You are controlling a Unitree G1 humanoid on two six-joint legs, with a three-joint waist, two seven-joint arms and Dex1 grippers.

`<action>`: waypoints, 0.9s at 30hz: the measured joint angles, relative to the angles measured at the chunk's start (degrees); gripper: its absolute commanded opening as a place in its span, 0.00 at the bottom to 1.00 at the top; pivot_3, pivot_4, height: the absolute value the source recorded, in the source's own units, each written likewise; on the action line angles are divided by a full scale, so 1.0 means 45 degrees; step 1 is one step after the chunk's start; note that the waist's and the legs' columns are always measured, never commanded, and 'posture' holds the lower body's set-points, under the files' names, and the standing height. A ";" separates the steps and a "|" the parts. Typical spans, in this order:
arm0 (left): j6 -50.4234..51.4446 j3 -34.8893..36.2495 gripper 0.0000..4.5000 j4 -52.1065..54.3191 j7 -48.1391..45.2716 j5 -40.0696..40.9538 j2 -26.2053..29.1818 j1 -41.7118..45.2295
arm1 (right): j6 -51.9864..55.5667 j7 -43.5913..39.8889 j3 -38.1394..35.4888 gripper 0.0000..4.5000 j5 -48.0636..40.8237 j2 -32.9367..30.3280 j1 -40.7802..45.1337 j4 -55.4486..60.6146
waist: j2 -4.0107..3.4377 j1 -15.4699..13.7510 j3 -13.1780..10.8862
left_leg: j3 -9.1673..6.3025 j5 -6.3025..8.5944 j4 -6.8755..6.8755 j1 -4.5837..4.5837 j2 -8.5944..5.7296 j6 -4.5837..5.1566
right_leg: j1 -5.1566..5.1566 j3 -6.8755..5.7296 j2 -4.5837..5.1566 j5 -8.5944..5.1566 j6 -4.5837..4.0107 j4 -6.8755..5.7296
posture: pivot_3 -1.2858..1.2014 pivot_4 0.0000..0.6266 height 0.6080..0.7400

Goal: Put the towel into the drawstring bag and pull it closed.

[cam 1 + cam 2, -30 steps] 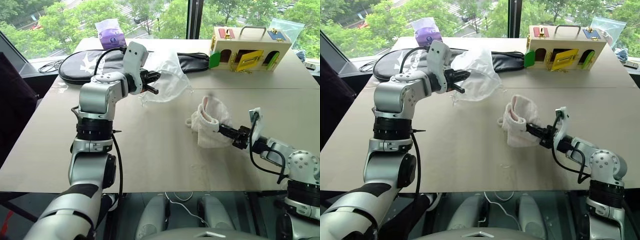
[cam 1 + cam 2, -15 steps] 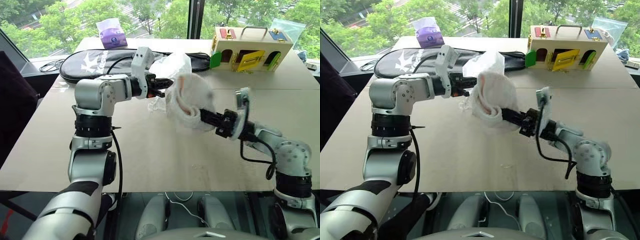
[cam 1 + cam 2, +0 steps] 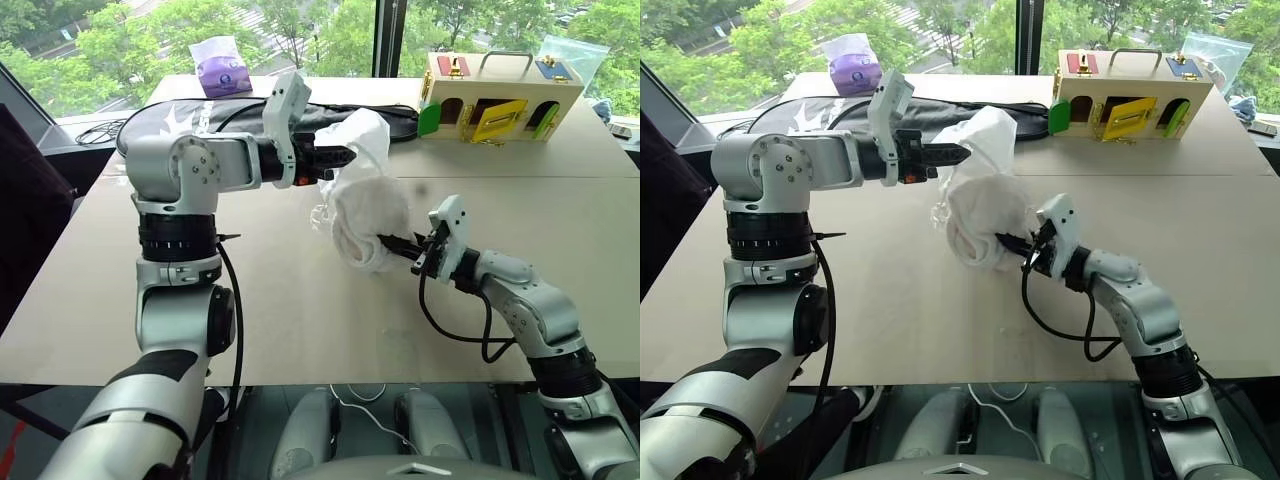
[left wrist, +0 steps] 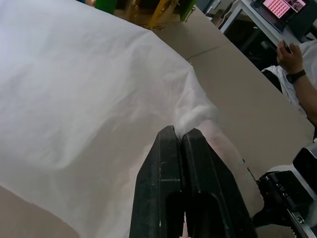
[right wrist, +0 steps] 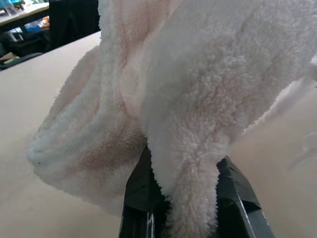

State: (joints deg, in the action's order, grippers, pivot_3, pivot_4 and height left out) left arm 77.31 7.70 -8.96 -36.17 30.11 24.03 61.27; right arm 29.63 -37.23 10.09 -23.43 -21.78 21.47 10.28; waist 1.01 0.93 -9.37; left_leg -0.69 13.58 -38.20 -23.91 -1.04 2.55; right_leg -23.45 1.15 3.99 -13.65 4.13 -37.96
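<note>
The robot's right gripper should release the towel, now bunched at the near side of the bag, inside the drawstring bag [image 3: 347, 194], in front of the black racket cover.
The drawstring bag [image 3: 366, 132] hangs above the table as thin white fabric, and my left gripper [image 3: 346, 157] is shut on its edge. In the left wrist view the black fingers [image 4: 171, 148] pinch the bag [image 4: 89, 99] cloth. The fluffy off-white towel [image 3: 364, 218] is bunched just under the bag and touches it. I cannot tell whether any of it is inside. My right gripper [image 3: 392, 243] is shut on the towel's lower right side. The right wrist view shows the towel [image 5: 173, 74] draped over its fingers [image 5: 141, 198].
A long black racket cover [image 3: 180, 125] lies behind the left arm, with a purple-printed packet [image 3: 222, 68] beyond it. A wooden toy house [image 3: 500, 95] and a clear plastic bag [image 3: 572, 55] stand at the back right. A person's hand [image 4: 292, 54] shows past the table.
My right gripper has carried the towel left and up from the table until it sits under the bag. My left gripper has rolled and drawn the bag slightly right and higher.
</note>
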 measured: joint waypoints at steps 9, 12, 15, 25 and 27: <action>0.0098 -0.0203 0.00 0.0271 0.0481 0.0169 -0.0086 -0.0208 | -0.1028 -0.0561 0.1318 0.01 0.2088 -0.0439 0.0252 -0.0052 | 0.0002 -0.0002 -0.0003 | -0.0002 -0.0004 0.0000 0.0000 -0.0001 -0.0007 | 0.0000 0.0000 0.0000 0.0000 0.0000 0.0000 | 0.52 0.24 1.00; 0.0119 -0.0203 0.00 0.0675 0.0609 0.0356 -0.0206 -0.0507 | -0.1219 -0.0647 0.1662 0.01 0.2745 -0.0608 0.0613 -0.0340 | 0.0002 -0.0002 -0.0004 | 0.0000 -0.0009 0.0000 0.0000 -0.0001 -0.0017 | 0.0000 0.0003 0.0002 0.0001 -0.0001 0.0001 | 0.52 0.24 1.00; 0.0161 -0.0265 0.00 0.1338 0.0568 0.0549 -0.0150 -0.1004 | -0.0893 -0.0307 0.1468 0.01 0.3029 -0.0336 0.0942 -0.0909 | 0.0003 0.0013 -0.0004 | 0.0000 -0.0012 0.0003 0.0000 0.0000 -0.0022 | -0.0003 0.0007 0.0004 0.0001 -0.0003 -0.0001 | 0.52 0.24 1.00; 0.0090 -0.1084 0.00 0.2381 0.0148 0.0855 0.0516 -0.1843 | 0.3064 0.2076 -0.3312 0.01 -0.1051 0.2929 0.1862 -0.1232 | -0.0002 -0.0047 -0.0009 | -0.0008 -0.0020 0.0036 0.0000 -0.0005 -0.0037 | -0.0015 0.0009 0.0016 0.0004 -0.0008 0.0004 | 0.52 0.24 1.00; 0.0037 -0.1210 0.00 0.2381 0.0065 0.0857 0.0520 -0.1843 | 0.3371 0.2389 -0.3891 0.01 -0.1770 0.3475 0.1862 -0.1153 | -0.0005 -0.0031 -0.0011 | -0.0005 -0.0020 0.0046 0.0000 -0.0005 -0.0037 | -0.0024 0.0014 0.0015 0.0004 -0.0008 0.0003 | 0.52 0.24 1.00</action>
State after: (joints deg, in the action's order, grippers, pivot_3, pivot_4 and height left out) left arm 77.48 2.25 1.75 -35.87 33.97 26.37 52.98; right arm 44.80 -26.47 -7.42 -31.39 -6.14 29.85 5.09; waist 0.99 0.79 -9.42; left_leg -0.71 13.49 -37.99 -23.91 -1.06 2.38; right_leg -23.56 1.22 4.06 -13.63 4.09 -37.94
